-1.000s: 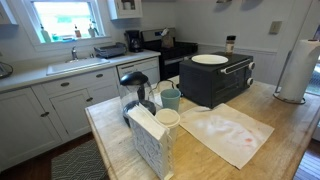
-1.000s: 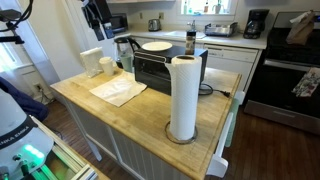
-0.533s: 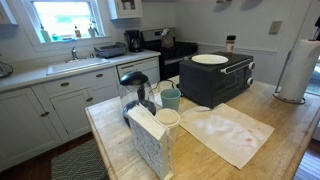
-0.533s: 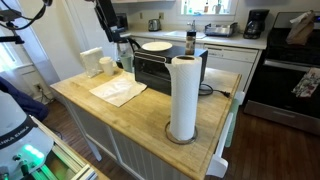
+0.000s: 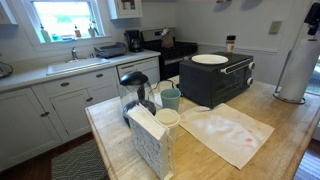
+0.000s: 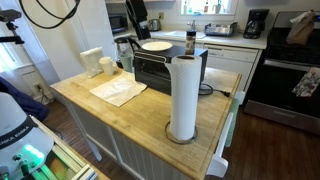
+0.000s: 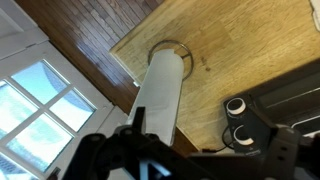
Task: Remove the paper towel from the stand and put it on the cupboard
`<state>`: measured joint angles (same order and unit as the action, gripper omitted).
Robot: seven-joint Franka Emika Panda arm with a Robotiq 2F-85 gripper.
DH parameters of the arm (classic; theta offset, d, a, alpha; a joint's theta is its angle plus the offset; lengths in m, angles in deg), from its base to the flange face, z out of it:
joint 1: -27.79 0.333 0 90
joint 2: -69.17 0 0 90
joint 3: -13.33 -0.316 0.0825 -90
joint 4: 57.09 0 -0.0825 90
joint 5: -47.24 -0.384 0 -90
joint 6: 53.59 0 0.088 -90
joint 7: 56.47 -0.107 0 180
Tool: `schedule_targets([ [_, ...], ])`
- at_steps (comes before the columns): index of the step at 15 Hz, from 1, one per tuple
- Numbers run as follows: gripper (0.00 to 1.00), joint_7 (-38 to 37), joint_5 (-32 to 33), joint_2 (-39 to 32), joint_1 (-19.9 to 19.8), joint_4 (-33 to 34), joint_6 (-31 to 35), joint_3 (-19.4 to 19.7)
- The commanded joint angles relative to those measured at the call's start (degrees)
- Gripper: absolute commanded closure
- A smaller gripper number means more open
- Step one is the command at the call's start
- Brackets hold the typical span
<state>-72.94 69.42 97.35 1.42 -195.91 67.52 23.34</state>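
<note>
The robot's gripper needs to next close on the upper end of the paper towel (image 5: 311, 32) (image 7: 159, 127), well above the ring base of the stand.
The paper towel (image 6: 182, 95) is a tall white roll standing upright on the stand, whose ring base (image 6: 182, 136) shows around its foot, near a corner of the cupboard's pale wood top (image 6: 110, 115). It also stands at the far right in an exterior view (image 5: 296, 70). In the wrist view the roll (image 7: 160, 95) is seen from above with the ring (image 7: 170, 46) at its foot. My gripper (image 7: 205, 150) hangs high above the counter beside the roll; it is open and empty. Its dark body shows in both exterior views (image 6: 138, 12) (image 5: 313, 14).
A black toaster oven (image 6: 165, 68) with a white plate (image 6: 156, 46) on it stands behind the roll. A stained white sheet (image 5: 228, 132), a napkin holder (image 5: 150, 140), cups (image 5: 170, 98) and a kettle (image 5: 135, 90) share the top. The counter edge is close to the roll.
The arm has swung high across the counter toward the toaster oven and the roll, and its gripper has come into the top right of an exterior view. The roll has not moved.
</note>
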Motion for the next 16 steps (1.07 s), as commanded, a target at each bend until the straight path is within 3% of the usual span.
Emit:
schedule_targets([
  [1, 0.00, -2.77, 2.40, -6.93, -0.78, 6.05, 0.43, 1.07],
  [10, 0.00, -3.61, -0.24, -15.82, 0.59, 13.51, 0.07, 5.35],
  [16, 0.00, -1.29, -5.58, -18.71, 2.06, 15.81, -0.82, 7.36],
])
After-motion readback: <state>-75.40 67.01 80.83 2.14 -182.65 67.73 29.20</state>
